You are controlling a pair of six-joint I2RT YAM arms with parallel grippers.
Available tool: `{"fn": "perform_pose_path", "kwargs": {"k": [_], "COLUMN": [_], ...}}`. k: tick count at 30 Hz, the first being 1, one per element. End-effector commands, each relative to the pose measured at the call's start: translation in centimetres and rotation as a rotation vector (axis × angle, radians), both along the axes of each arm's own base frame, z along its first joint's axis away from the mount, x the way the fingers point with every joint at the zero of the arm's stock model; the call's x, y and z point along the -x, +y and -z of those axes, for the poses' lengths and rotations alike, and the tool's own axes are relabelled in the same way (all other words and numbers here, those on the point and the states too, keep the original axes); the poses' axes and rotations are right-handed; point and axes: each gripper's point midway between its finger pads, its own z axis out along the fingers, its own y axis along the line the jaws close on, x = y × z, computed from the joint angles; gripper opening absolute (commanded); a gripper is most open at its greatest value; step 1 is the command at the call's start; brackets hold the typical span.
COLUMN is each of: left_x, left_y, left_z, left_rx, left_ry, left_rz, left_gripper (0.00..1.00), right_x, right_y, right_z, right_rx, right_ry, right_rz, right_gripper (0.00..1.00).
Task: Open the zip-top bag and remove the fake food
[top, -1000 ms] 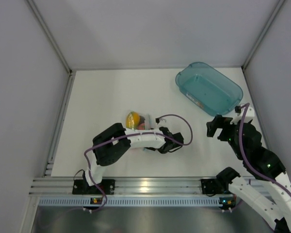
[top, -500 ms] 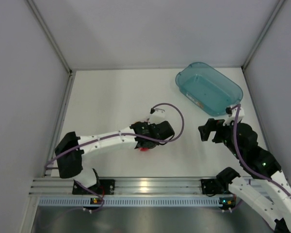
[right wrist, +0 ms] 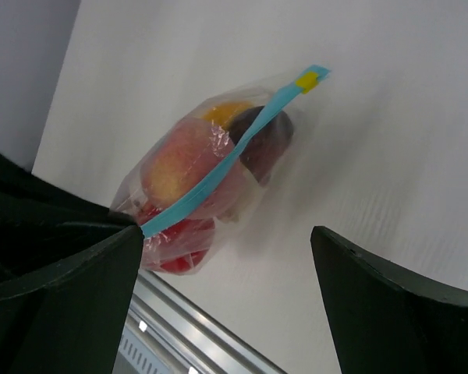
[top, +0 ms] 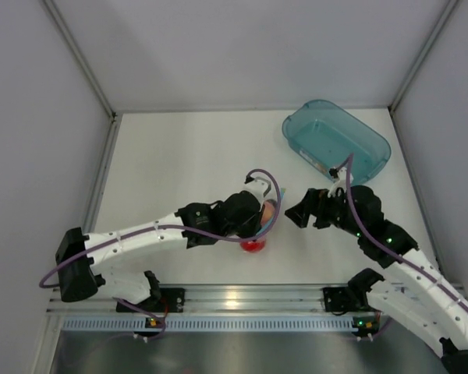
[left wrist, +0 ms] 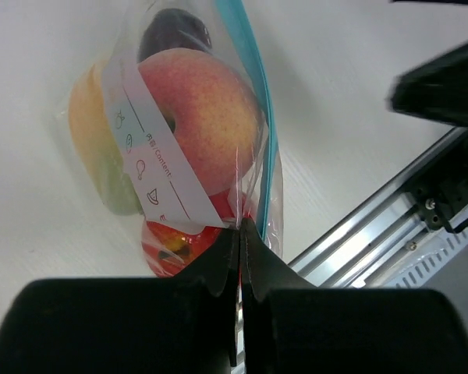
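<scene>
Next, I steady the bag with my right gripper while my left gripper, which pinches the clear plastic beside the teal zip, takes the teal zip's near end (left wrist: 264,231).
The zip-top bag (left wrist: 195,148) is a clear pouch with a teal zip strip (right wrist: 218,178) and a yellow slider tab. It holds the fake food: a pinkish peach (left wrist: 207,117), a yellow mango (left wrist: 93,148), a red tomato (left wrist: 179,238) and a dark red piece (left wrist: 175,31). My left gripper (left wrist: 240,230) is shut on the bag's plastic beside the zip strip and holds it at table centre (top: 259,222). My right gripper (right wrist: 226,257) is open and empty, just right of the bag (top: 296,212).
A teal translucent tub (top: 335,142) stands at the back right near the right wall. An aluminium rail (top: 234,298) runs along the table's near edge, close to the bag. Grey walls stand on three sides.
My left arm has lifted the bag and carried it slightly right. My right gripper has moved left toward the bag.
</scene>
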Motion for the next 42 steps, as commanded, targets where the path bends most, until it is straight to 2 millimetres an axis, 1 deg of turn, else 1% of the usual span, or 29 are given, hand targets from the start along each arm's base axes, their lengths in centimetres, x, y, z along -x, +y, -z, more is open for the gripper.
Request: {"fn": "perform_pose_path", "kwargs": {"k": [1,3,4,5,7,9,10,11,14,15,18,19,23,24,25,28,29,30,31,32,33,34,35,36,38,39,40,41,42], "left_x": [0.3,0.0,0.2,0.2,0.4,0.8,0.7,0.9,1.0,1.1,1.6,1.7,1.3,1.3,1.0,0.4,-0.2,-0.2,-0.5,-0.8,-1.1,-1.2,-1.3,-1.4,-1.4,-1.4,-1.8,-1.2,-1.1], "left_y": [-2.9,-3.1,-3.0,-3.2,-4.1,-4.4,-4.9,-4.8,-5.4,-5.4,-5.9,-6.1,-5.8,-5.5,-5.3,-4.4,-4.0,-3.2,-3.3,-3.0,-2.7,-2.6,-2.8,-2.8,-3.0,-3.0,-2.8,-3.2,-3.7], "left_z": [-2.4,-2.2,-1.5,-1.5,-1.9,-1.4,-2.1,-1.6,-2.3,-1.9,-1.3,-1.1,-0.4,0.0,0.2,0.9,1.1,2.0,1.8,1.8,1.8,1.6,0.8,0.3,-1.6,-2.3,-2.9,-3.3,-4.4], "left_rx": [0.170,0.188,0.185,0.202,0.257,0.282,0.325,0.329,0.387,0.382,0.385,0.386,0.375,0.363,0.353,0.301,0.267,0.206,0.187,0.163,0.143,0.135,0.145,0.154,0.168,0.164,0.149,0.129,0.140], "left_ry": [-0.029,-0.034,-0.029,-0.033,-0.039,-0.030,-0.048,-0.045,-0.061,-0.060,-0.046,-0.042,-0.059,-0.061,-0.071,-0.099,-0.118,-0.106,-0.115,-0.127,-0.136,-0.143,-0.158,-0.170,-0.226,-0.254,-0.296,-0.334,-0.360], "left_rz": [0.086,0.064,0.067,0.070,0.098,0.123,0.128,0.132,0.155,0.163,0.198,0.204,0.190,0.184,0.174,0.149,0.123,0.119,0.118,0.110,0.097,0.096,0.100,0.101,0.121,0.127,0.108,0.135,0.134], "left_gripper": [0.00,0.00,0.00,0.00,0.00,0.00,0.00,0.00,0.00,0.00,0.00,0.00,0.00,0.00,0.00,0.00,0.03,0.13,0.26,0.59,0.71,0.80,0.83,0.85,0.85,0.85,0.85,0.85,0.85], "right_x": [-1.2,-1.8,-1.9,-2.3,-2.8,-3.4,-4.0,-4.3,-4.9,-5.0,-5.6,-5.9,-6.0,-6.1,-6.2,-6.6,-6.4,-7.0,-7.1,-6.7,-7.2,-7.3,-7.3,-7.3,-7.2,-7.3,-7.1,-6.9,-6.9], "right_y": [1.6,1.6,1.6,2.1,2.3,2.7,2.3,2.3,2.3,2.4,3.0,3.1,3.5,3.3,3.2,2.4,2.1,1.5,1.4,1.4,1.2,1.3,1.2,1.2,1.5,1.8,1.8,2.3,2.6], "right_z": [-0.3,0.0,1.0,0.6,1.4,2.1,2.6,3.4,4.9,5.2,5.5,5.7,6.4,6.6,6.5,6.1,6.5,5.6,5.4,5.4,4.4,4.3,4.2,3.2,2.9,1.8,1.8,1.4,0.8], "right_rx": [-0.108,-0.154,-0.166,-0.221,-0.239,-0.250,-0.237,-0.223,-0.184,-0.180,-0.205,-0.205,-0.187,-0.181,-0.178,-0.140,-0.099,-0.082,-0.057,-0.028,-0.021,0.001,0.020,0.036,0.059,0.050,0.061,0.056,0.044], "right_ry": [0.060,0.097,0.119,0.123,0.148,0.177,0.175,0.196,0.215,0.219,0.221,0.222,0.227,0.222,0.214,0.178,0.185,0.151,0.141,0.139,0.109,0.102,0.096,0.072,0.062,0.040,0.039,0.031,0.022], "right_rz": [0.055,0.121,0.138,0.156,0.184,0.213,0.257,0.280,0.327,0.332,0.346,0.352,0.364,0.382,0.394,0.441,0.454,0.494,0.503,0.504,0.533,0.537,0.545,0.564,0.569,0.577,0.584,0.574,0.575], "right_gripper": [0.90,0.89,0.88,0.87,0.83,0.80,0.78,0.76,0.71,0.71,0.55,0.41,0.19,0.06,0.01,0.00,0.00,0.00,0.00,0.00,0.00,0.00,0.00,0.00,0.00,0.00,0.00,0.00,0.00]}}
